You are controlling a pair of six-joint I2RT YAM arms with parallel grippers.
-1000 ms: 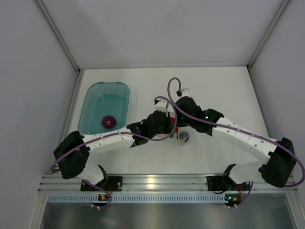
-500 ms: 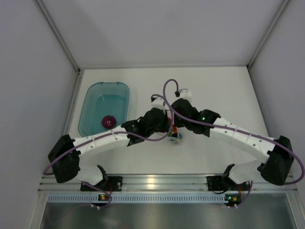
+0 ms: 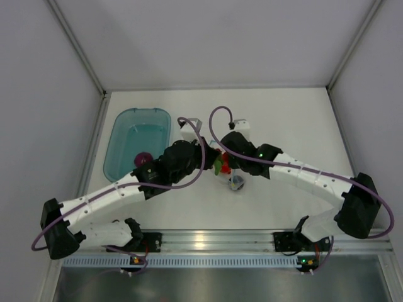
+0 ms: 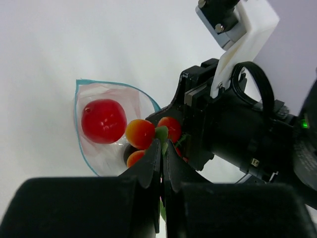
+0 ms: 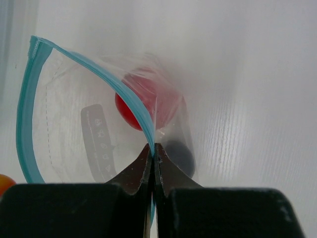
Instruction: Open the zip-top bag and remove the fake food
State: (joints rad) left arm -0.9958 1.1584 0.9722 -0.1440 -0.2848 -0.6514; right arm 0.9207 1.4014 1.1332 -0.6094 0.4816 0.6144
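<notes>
My left gripper needs to release the green-orange-red cluster in the teal tub [image 3: 153,145], setting it just past the purple-magenta piece that is there.
The zip-top bag [image 5: 74,139] hangs open, its light blue zip strip [image 5: 29,124] curving wide. My right gripper [image 5: 152,147] is shut on that strip at one side of the mouth. Inside the bag lie a red ball [image 5: 130,111] and a dark piece [image 5: 182,154]. My left gripper [image 4: 162,144] is shut on the green stem of a green-orange-red cluster of fake food [image 4: 140,134], which sits at the bag's mouth beside the red ball [image 4: 103,120]. In the top view both grippers meet mid-table: left gripper [image 3: 216,162], right gripper [image 3: 232,168], bag [image 3: 237,183] below them.
A translucent teal tub [image 3: 123,123] stands at the left of the table with a purple-magenta piece [image 3: 143,159] in it, close to the left arm's forearm. The right gripper's black body [image 4: 237,134] crowds the left gripper. White walls enclose the table.
The left arm has raised its gripper; the green-orange-red cluster now shows beside the bag. The right gripper and bag shifted slightly left.
</notes>
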